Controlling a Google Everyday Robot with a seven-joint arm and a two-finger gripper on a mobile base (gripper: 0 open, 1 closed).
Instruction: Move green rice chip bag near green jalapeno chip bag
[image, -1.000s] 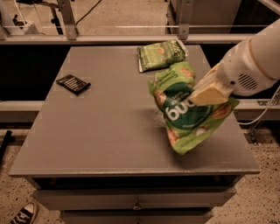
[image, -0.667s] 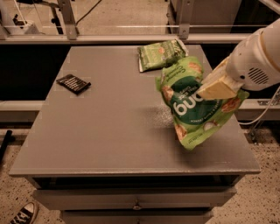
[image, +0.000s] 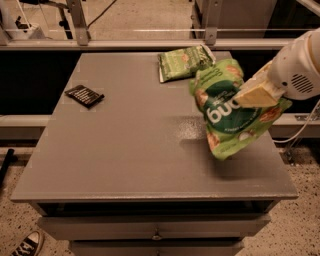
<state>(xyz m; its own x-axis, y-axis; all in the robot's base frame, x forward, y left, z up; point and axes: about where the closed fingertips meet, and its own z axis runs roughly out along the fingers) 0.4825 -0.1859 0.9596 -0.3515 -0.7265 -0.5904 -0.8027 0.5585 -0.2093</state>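
Observation:
My gripper has the green rice chip bag. It will release it on the table's far corner (image: 218, 71) next to the green jalapeno chip bag.
The green rice chip bag (image: 227, 117), bright lime green with a dark circle and white "dang" lettering, hangs lifted above the right side of the grey table (image: 125, 150). My gripper (image: 252, 94) is shut on its upper right part, coming in from the right on a white arm. The green jalapeno chip bag (image: 182, 62), smaller and duller olive green, lies flat at the table's far edge, just behind and left of the held bag.
A small black packet (image: 84, 95) lies on the table's left side. A metal rail and frame run behind the table. Drawers sit under the tabletop. A shoe (image: 25, 245) shows at the bottom left on the floor.
The gripper has carried the rice chip bag a little to the right. The other things have not moved.

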